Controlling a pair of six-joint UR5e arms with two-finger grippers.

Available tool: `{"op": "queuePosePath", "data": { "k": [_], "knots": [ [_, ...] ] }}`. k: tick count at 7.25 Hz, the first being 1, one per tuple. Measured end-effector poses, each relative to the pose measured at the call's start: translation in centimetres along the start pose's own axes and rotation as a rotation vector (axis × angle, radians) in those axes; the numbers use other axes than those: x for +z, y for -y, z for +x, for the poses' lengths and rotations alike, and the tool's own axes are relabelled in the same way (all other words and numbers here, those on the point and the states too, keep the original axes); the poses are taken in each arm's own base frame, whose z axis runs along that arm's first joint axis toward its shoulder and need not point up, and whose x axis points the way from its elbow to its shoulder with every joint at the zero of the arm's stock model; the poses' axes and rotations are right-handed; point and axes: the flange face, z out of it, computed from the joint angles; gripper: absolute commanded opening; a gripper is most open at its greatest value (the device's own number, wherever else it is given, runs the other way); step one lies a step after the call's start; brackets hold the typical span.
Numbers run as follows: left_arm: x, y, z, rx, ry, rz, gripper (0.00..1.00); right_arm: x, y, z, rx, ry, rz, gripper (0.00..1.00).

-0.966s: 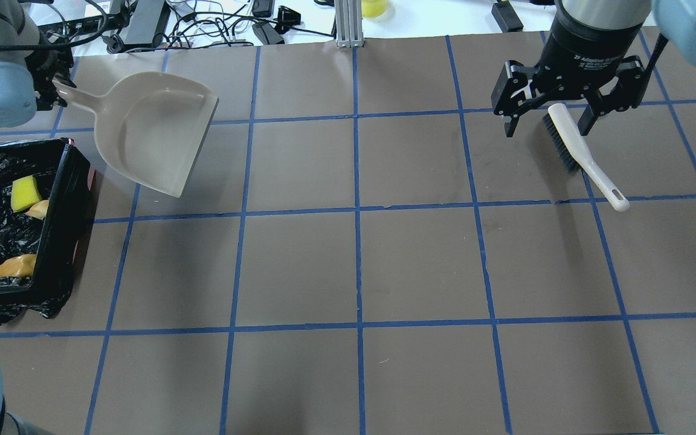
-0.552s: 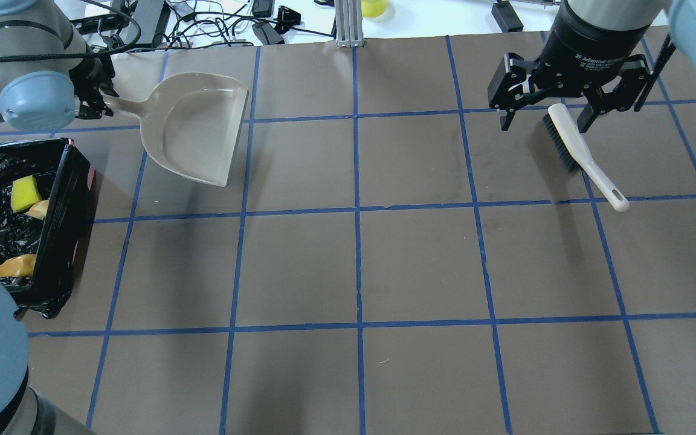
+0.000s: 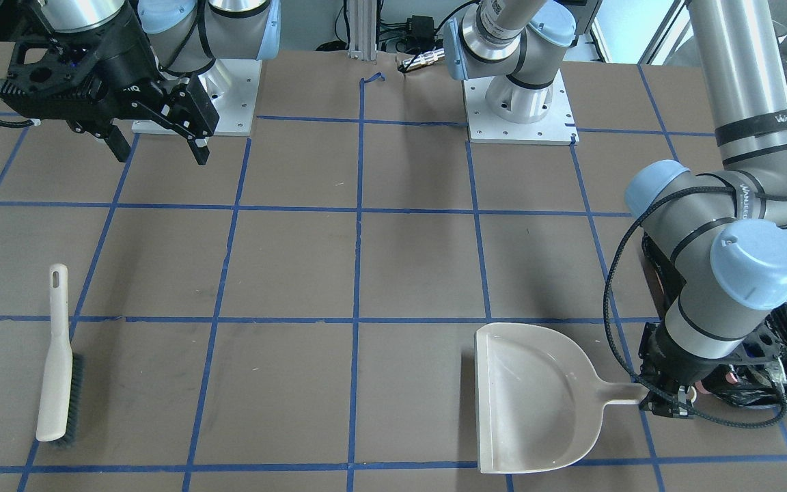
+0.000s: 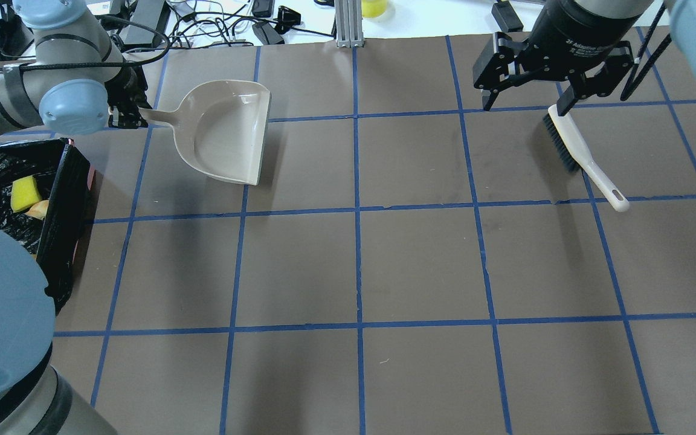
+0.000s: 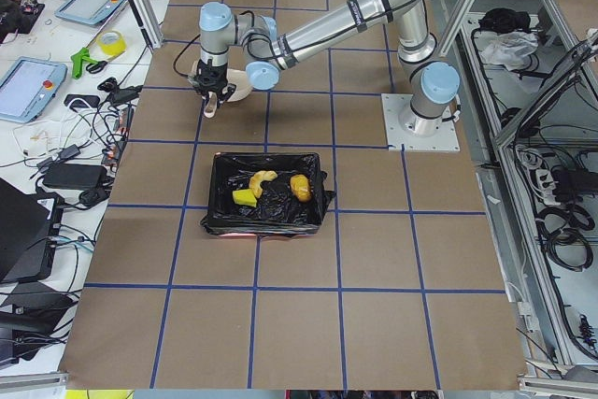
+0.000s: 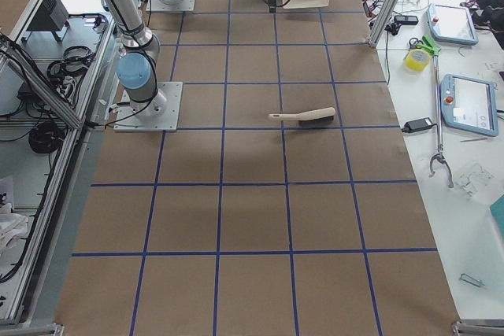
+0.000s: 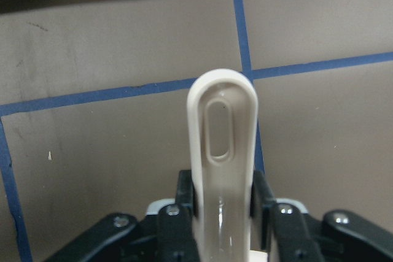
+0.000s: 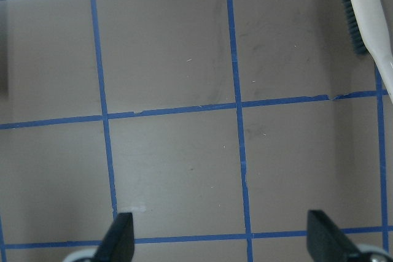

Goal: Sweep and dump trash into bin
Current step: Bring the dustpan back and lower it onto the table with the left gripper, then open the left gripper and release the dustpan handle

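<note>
I will use my left gripper to set the beige dustpan, now low over the table, down on the table across the blue tape line (image 3: 522, 399) next to the bin.
The bin (image 4: 63, 199) with its black bag stands on the left part of the table, well in from the edge. Inside it lie the trash pieces: a yellow sponge piece (image 4: 25, 192), a cream slice (image 5: 262, 178) and a golden-brown lump (image 5: 299, 187). My left gripper (image 4: 127, 115) is shut on the handle (image 7: 222, 133) of the beige dustpan (image 4: 227, 130), which sits low over the table to the right of the bin, mouth facing right. My right gripper (image 4: 523, 103) hangs open and empty above the far right of the table, just behind the brush (image 4: 571, 148) lying flat there.
Cables and small devices (image 4: 203, 24) lie beyond the table's far edge, beside an aluminium post (image 4: 348, 24). The two arm bases (image 3: 520, 102) stand on the robot's side. Blue tape lines grid the brown table top.
My left arm has carried the dustpan to the right, away from the bin, and levelled it. My right gripper has pulled back from the brush, still open.
</note>
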Motion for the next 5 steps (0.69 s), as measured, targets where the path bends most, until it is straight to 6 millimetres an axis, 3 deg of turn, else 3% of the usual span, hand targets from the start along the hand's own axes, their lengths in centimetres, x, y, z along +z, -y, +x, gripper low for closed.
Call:
{"op": "queuePosePath", "data": {
  "k": [3, 5],
  "knots": [
    [2.5, -0.2, 0.4, -0.008, 0.047, -0.020, 0.00, -0.2, -0.2, 0.3, -0.033, -0.029, 0.001, 0.96],
    [3.1, -0.4, 0.2, 0.000, 0.091, -0.047, 0.00, -0.1, -0.2, 0.2, -0.065, -0.034, -0.003, 0.96]
  ]
}}
